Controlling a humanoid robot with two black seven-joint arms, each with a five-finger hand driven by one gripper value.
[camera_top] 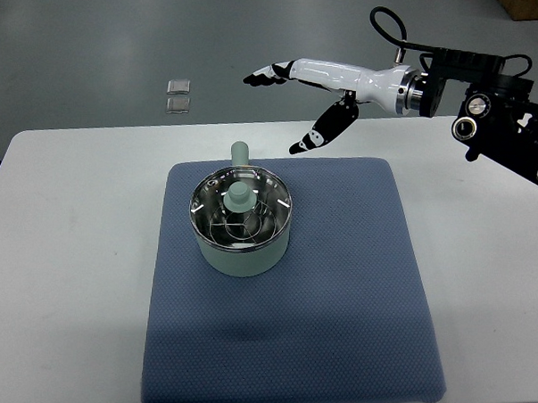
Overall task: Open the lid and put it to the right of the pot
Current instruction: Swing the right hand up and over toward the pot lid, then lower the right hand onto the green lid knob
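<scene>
The glass lid has to come off the pale green pot, so my right gripper will close on its green knob (240, 197).
A pale green pot (240, 249) stands on the blue mat (354, 294), its short handle (239, 153) pointing away from me. A glass lid (216, 219) with a steel rim and a green knob (241, 197) rests on the pot. My right hand (286, 109) hovers above and behind the pot, up and to its right, with fingers spread and thumb hanging down, holding nothing. It is clear of the lid. The left arm does not show.
The mat lies on a white table (70, 246). Bare mat stretches to the right of the pot. Two small square floor plates (178, 96) sit beyond the table's far edge. A cardboard box corner (532, 8) shows at the top right.
</scene>
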